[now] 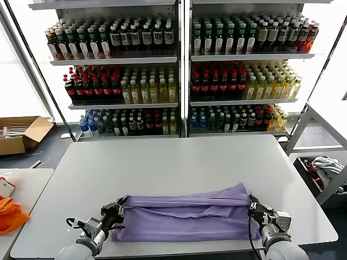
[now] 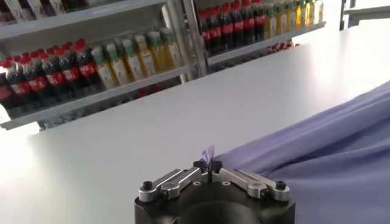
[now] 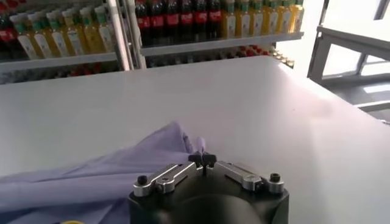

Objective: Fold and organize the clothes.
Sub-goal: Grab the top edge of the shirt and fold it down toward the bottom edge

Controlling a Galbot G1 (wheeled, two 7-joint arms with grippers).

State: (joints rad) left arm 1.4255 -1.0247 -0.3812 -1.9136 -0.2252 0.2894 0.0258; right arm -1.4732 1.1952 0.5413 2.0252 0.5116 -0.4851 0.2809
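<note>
My left gripper needs to open and take a fuller bunch of the T-shirt's folded end (image 1: pixel 131 202) before it drags the lavender T-shirt, because it pinches only a thin tip now.
A lavender shirt (image 1: pixel 187 216) lies folded lengthwise into a long band near the table's front edge. My left gripper (image 1: pixel 120 206) is shut on the shirt's left end; in the left wrist view (image 2: pixel 208 165) a bit of lavender cloth (image 2: pixel 317 152) sticks up between the closed fingertips. My right gripper (image 1: pixel 252 207) is shut on the shirt's right end; in the right wrist view (image 3: pixel 202 159) cloth (image 3: pixel 109 176) is pinched between the tips.
The white table (image 1: pixel 179 162) stretches back to drink shelves (image 1: pixel 179 70). An orange bag (image 1: pixel 11 212) lies on a side table at the left. A white-grey cloth bundle (image 1: pixel 327 168) sits in a bin at the right. A cardboard box (image 1: pixel 21 132) is on the floor.
</note>
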